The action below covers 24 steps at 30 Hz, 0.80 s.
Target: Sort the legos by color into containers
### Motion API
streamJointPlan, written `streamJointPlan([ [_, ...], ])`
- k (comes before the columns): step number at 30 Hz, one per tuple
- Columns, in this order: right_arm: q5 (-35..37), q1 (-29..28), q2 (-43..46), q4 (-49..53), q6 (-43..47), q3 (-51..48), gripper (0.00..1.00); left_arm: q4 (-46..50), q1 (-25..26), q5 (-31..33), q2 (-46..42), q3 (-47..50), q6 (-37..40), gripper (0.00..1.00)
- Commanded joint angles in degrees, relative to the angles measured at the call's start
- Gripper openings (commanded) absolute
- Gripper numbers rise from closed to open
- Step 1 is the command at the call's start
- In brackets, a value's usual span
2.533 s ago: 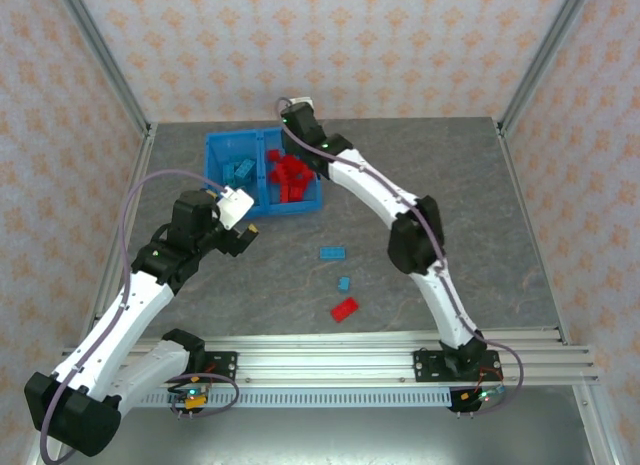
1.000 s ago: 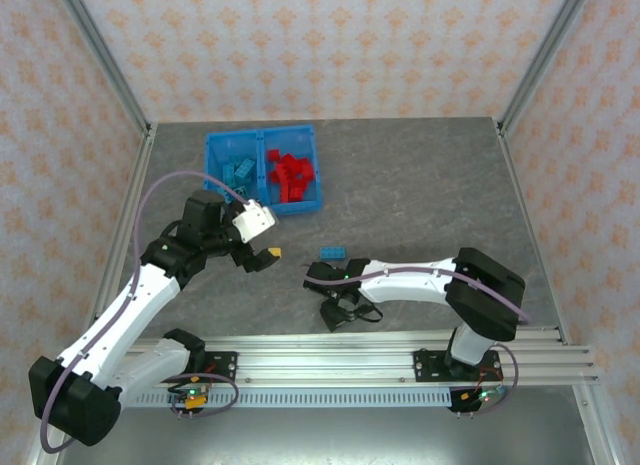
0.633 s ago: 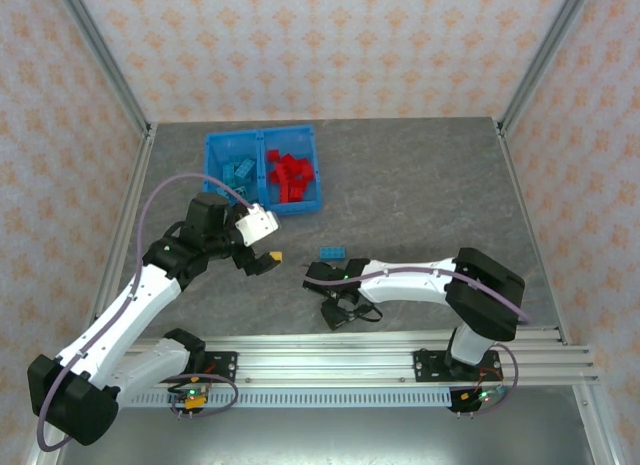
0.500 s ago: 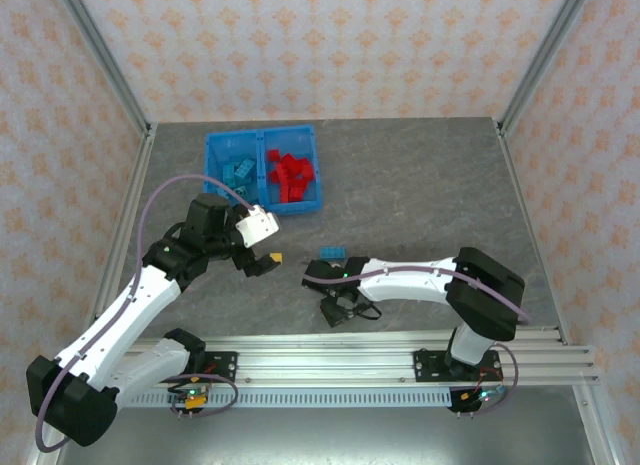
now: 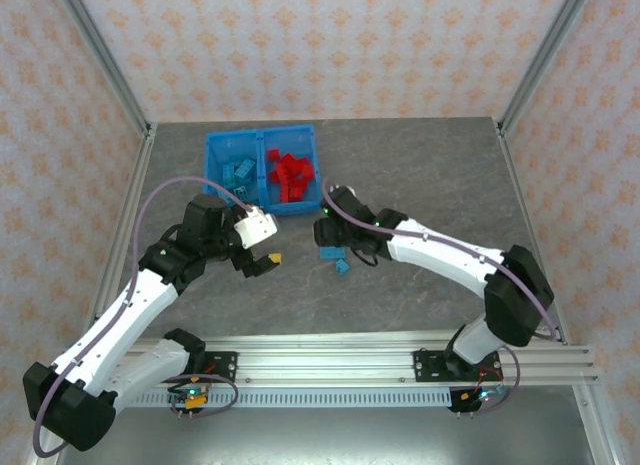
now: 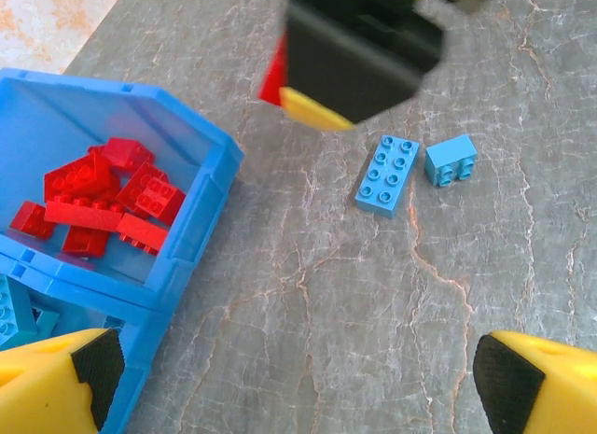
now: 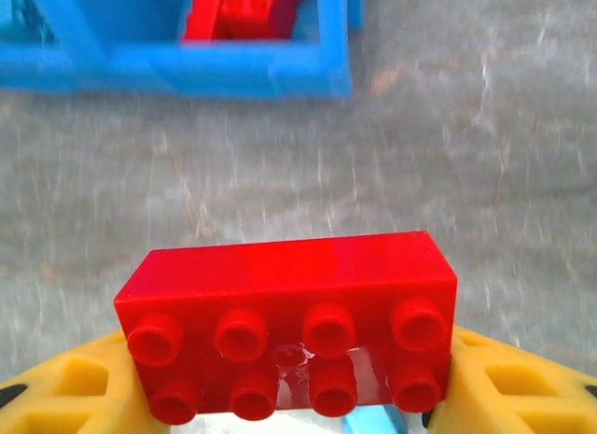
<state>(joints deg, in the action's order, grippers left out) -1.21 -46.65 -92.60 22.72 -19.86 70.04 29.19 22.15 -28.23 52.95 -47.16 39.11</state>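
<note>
My right gripper has the red eight-stud lego. Next, I will drop it from that gripper onto the pile of red legos inside the blue bin [image 5: 291, 179].
In the right wrist view my right gripper [image 7: 289, 397] is shut on a red eight-stud lego [image 7: 289, 303], gripped at its two ends between the yellow fingers [image 7: 65, 387]. It hovers just in front of the blue bin [image 5: 212, 145], short of the compartment with red legos [image 5: 290, 177]; the other compartment holds teal legos [image 5: 240, 172]. A long blue lego [image 6: 392, 175] and a small blue lego [image 6: 451, 160] lie on the table below the right gripper [image 5: 328, 230]. My left gripper [image 5: 262, 263] stands open over bare table left of them, nothing between its fingertips [image 6: 56, 378].
The bin's near corner [image 6: 201, 219] sits close to the left gripper's left finger. The right gripper's black body [image 6: 359, 61] hangs at the top of the left wrist view. Grey marbled table [image 5: 430, 175] stretches right of the bin, framed by metal posts.
My right arm has lifted the red lego from the near table and swung it up toward the bin. The left arm has moved a little sideways and stays open.
</note>
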Motion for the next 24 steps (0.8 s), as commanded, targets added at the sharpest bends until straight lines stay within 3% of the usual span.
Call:
streamJointPlan([
  [1, -1.25, 0.91, -4.50, -5.03, 3.18, 5.53, 0.32, 1.04, 0.51, -1.19, -1.63, -1.22, 0.84, 1.00],
  [7, -4.74, 2.86, -11.26, -7.94, 3.88, 15.99, 0.30, -0.19, 0.52, 2.14, -3.46, -0.42, -0.01, 1.00],
  [11, -2.77, 4.14, -16.86, -7.61, 6.11, 24.59, 0.30, -7.37, 0.52, 11.94, -4.14, 0.13, -10.13, 1.00],
  [17, 3.06, 8.27, -36.37, 5.67, 9.35, 52.26, 0.31, -12.64, 0.08, 30.94, -3.51, 0.03, -24.83, 1.00],
  [21, 3.74, 9.95, -49.06, 12.83, 10.67, 71.52, 0.34, -10.45, -0.27, 37.13, -1.26, -0.97, -24.79, 1.00],
  [24, 3.48, 10.44, -54.48, 14.13, 11.88, 79.43, 0.37, -11.51, -0.87, 39.13, -1.14, -0.34, -26.13, 1.00],
])
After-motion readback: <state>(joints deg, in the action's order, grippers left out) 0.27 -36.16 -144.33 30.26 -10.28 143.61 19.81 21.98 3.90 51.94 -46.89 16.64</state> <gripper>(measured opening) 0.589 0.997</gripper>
